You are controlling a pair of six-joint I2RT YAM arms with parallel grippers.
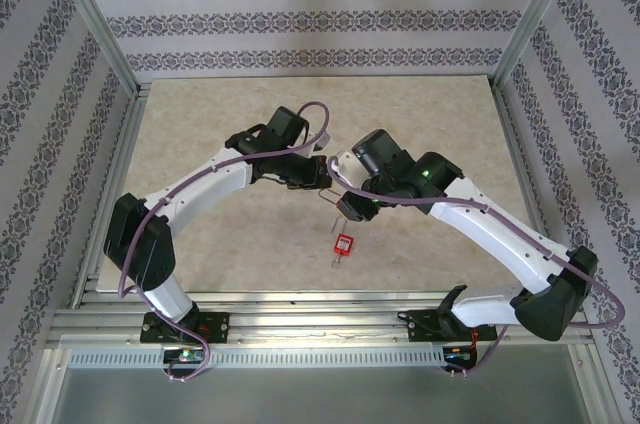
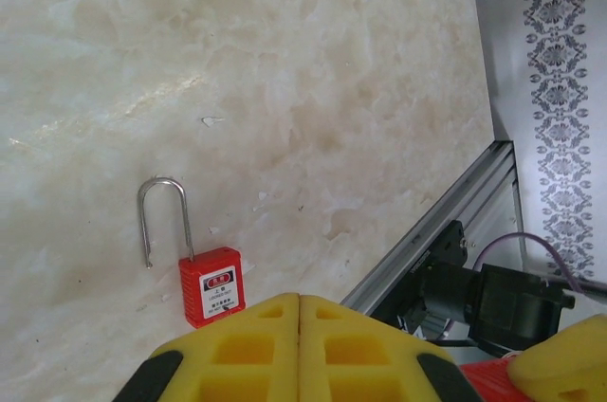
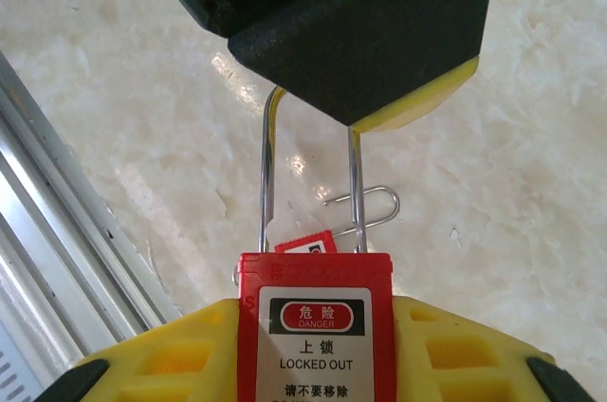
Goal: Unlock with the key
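My left gripper's fingers are touching each other above the shackle, so it should open, back away and take the shackle's bend (image 3: 275, 99) between its fingers.
My right gripper (image 3: 316, 326) is shut on the body of a red padlock (image 3: 316, 279) with a "DANGER / LOCKED OUT" label, held off the table. Its silver shackle (image 3: 268, 184) runs up under the fingers (image 3: 360, 32) of my left gripper (image 2: 299, 298). That gripper is shut, pads pressed together, and covers the shackle's bend. Both grippers meet mid-table, the left gripper (image 1: 322, 176) just above the right gripper (image 1: 350, 206). A second red padlock (image 1: 344, 244) (image 2: 211, 283) lies flat on the table with its shackle (image 2: 163, 217) sprung open. The key is hidden.
The marble-look tabletop (image 1: 200, 124) is ringed by an aluminium frame rail (image 2: 446, 222) (image 3: 57, 231), with patterned walls (image 1: 320, 4) behind and to both sides. The loose padlock lies just below the grippers toward the near edge.
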